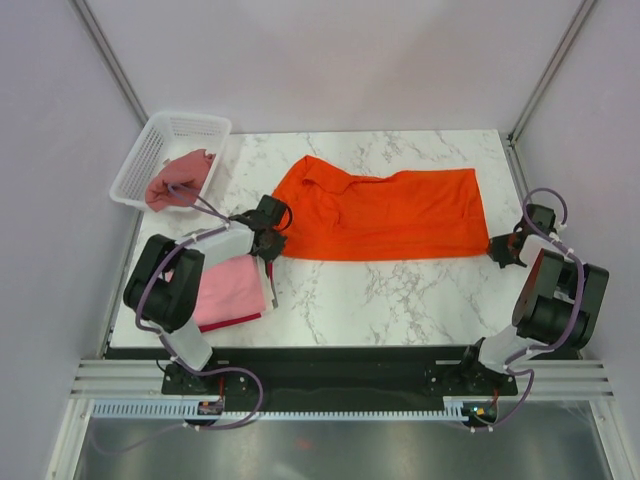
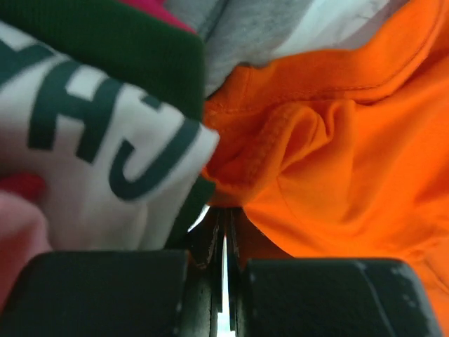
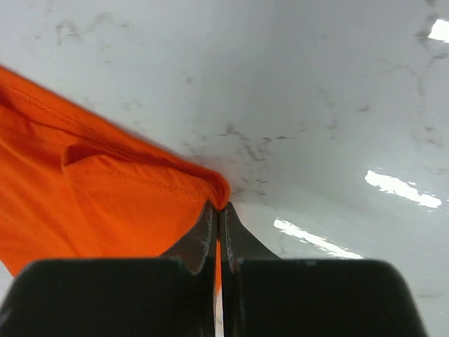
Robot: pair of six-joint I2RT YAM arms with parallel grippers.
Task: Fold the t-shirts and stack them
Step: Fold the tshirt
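Note:
The orange t-shirt's far edge lies crooked, so the robot's right gripper should take the t-shirt's far corner [image 1: 471,173] and pull that edge straight with the left gripper before folding.
A bright orange t-shirt [image 1: 385,212] lies spread across the middle of the marble table [image 1: 400,300]. My left gripper [image 1: 271,241] is shut on its near left corner, and orange cloth [image 2: 330,161] bunches just beyond the gripper's tips [image 2: 224,216]. At the shirt's near right corner my right gripper [image 1: 498,250] is shut, pinching the hem [image 3: 105,203] at its fingertips [image 3: 219,208]. A folded light pink t-shirt [image 1: 230,288] sits under the left arm, with a red edge [image 1: 232,321] showing beneath it. A dusty rose t-shirt [image 1: 177,180] lies in the basket.
A white mesh basket [image 1: 150,150] stands at the table's back left corner. In the left wrist view, a white cloth with dark green letters [image 2: 91,161] and grey cloth [image 2: 259,35] crowd in beside the orange shirt. Frame posts rise at both back corners.

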